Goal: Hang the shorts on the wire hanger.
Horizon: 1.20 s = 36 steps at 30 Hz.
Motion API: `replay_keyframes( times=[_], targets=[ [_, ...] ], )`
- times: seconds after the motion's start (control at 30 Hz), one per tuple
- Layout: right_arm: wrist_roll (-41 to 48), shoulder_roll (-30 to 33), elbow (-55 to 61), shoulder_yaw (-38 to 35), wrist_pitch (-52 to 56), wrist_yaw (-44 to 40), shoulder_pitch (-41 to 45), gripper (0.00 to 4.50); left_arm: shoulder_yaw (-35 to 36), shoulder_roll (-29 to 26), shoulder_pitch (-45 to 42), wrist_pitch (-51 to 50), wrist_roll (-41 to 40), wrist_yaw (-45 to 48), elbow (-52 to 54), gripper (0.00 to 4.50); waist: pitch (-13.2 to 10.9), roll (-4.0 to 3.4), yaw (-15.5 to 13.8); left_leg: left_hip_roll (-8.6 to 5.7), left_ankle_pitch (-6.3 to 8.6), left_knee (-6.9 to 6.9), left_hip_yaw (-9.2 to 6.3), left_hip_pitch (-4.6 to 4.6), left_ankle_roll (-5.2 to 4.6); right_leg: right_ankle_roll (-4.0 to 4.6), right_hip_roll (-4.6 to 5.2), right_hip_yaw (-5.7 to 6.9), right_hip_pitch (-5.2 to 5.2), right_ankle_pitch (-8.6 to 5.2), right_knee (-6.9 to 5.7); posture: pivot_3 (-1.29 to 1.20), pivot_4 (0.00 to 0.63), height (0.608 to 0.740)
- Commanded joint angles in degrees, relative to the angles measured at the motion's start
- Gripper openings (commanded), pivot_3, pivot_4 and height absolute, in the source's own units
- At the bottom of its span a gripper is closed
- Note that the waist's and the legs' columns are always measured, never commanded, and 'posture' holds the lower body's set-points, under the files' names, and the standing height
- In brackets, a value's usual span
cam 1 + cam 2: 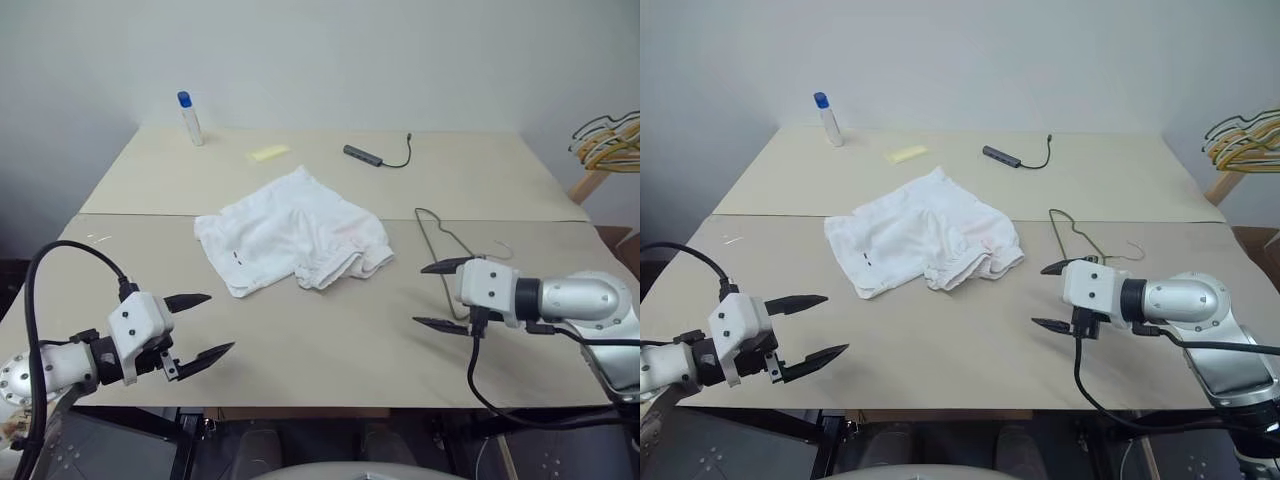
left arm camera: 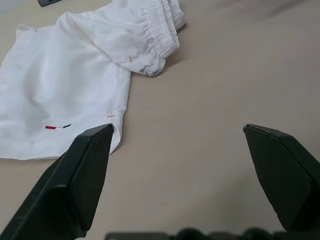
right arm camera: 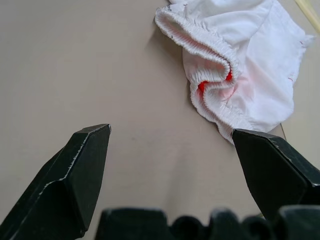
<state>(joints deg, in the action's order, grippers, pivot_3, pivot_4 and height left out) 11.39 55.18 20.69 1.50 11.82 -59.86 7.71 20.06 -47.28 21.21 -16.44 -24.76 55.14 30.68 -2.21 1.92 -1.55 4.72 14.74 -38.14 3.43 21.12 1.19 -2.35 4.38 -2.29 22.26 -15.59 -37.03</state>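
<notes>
The robot's left gripper needs to next close on the near edge of the leg (image 1: 261,288) (image 2: 119,119) of the white shorts, just in from the corner of the hem.
The white shorts (image 1: 290,235) lie crumpled in the middle of the beige table (image 1: 330,340), gathered waistband (image 3: 210,80) toward the right side. The thin dark wire hanger (image 1: 437,230) lies flat on the table just right of the shorts, partly hidden behind my right gripper. My left gripper (image 1: 218,324) hovers open and empty near the table's front left, short of the shorts' leg hem (image 2: 112,117). My right gripper (image 1: 419,294) hangs open and empty at the front right, over the hanger's near part and a little short of the waistband.
At the back of the table stand a white bottle with a blue cap (image 1: 190,118), a yellow note (image 1: 268,153) and a dark adapter with a cable (image 1: 366,155). A bunch of yellow and dark hangers (image 1: 608,135) sits off the table's right edge.
</notes>
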Motion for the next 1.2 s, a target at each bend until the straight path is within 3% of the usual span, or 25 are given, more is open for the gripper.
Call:
replay_keyframes(
  times=[0.03,0.33,0.63,0.9,1.07,1.2],
  targets=[
    [0.1,0.0,1.1,-0.9,-0.4,-0.1,1.2,4.48,1.9,0.3,-0.4,-0.4,-2.5,0.0,2.5,4.50,0.0,0.00,-0.2,0.00,0.00,0.00,0.00,0.00,0.00,0.00,0.00,0.00,0.00,0.00,0.00,0.14,0.000,0.740],
    [-0.8,-0.4,2.0,0.0,0.9,0.7,1.7,4.48,2.2,0.9,-0.5,-0.3,-1.9,-1.0,3.1,4.50,0.0,0.00,-0.8,-0.01,0.00,0.00,0.00,0.00,0.00,0.00,0.00,0.00,0.00,0.00,0.00,0.13,0.000,0.740],
    [-6.2,-2.5,5.5,7.2,12.6,3.7,10.3,4.48,-1.7,-0.9,0.2,-0.2,3.8,-0.4,2.3,4.50,0.0,-0.01,-0.5,0.00,0.00,0.00,0.00,0.01,0.00,0.02,-0.01,0.00,0.03,0.00,0.00,0.09,0.000,0.740],
    [-14.9,-12.7,10.2,22.1,22.0,8.0,21.1,4.48,-6.2,-2.4,-0.8,-0.2,6.9,1.3,-0.2,4.50,0.0,-0.05,0.6,0.03,0.00,0.00,0.01,0.04,0.01,0.05,-0.02,0.04,0.11,0.00,-0.04,0.03,0.000,0.740],
    [-29.5,-22.0,0.2,37.9,21.3,11.2,30.0,4.48,-8.1,-2.8,-2.5,-0.2,7.9,1.3,-0.9,4.50,0.0,-0.05,1.5,0.04,-0.01,0.00,0.01,0.06,0.01,0.08,-0.03,0.05,0.14,0.02,-0.07,0.04,0.000,0.740],
    [-38.3,-26.4,-9.8,44.4,17.4,14.0,33.9,4.48,-8.1,-2.8,-3.6,-0.7,7.6,1.3,-0.8,4.50,0.0,-0.05,1.7,0.05,-0.04,0.00,0.01,0.21,0.08,0.11,-0.03,0.09,0.26,0.03,-0.10,0.04,0.000,0.740]
  ],
)
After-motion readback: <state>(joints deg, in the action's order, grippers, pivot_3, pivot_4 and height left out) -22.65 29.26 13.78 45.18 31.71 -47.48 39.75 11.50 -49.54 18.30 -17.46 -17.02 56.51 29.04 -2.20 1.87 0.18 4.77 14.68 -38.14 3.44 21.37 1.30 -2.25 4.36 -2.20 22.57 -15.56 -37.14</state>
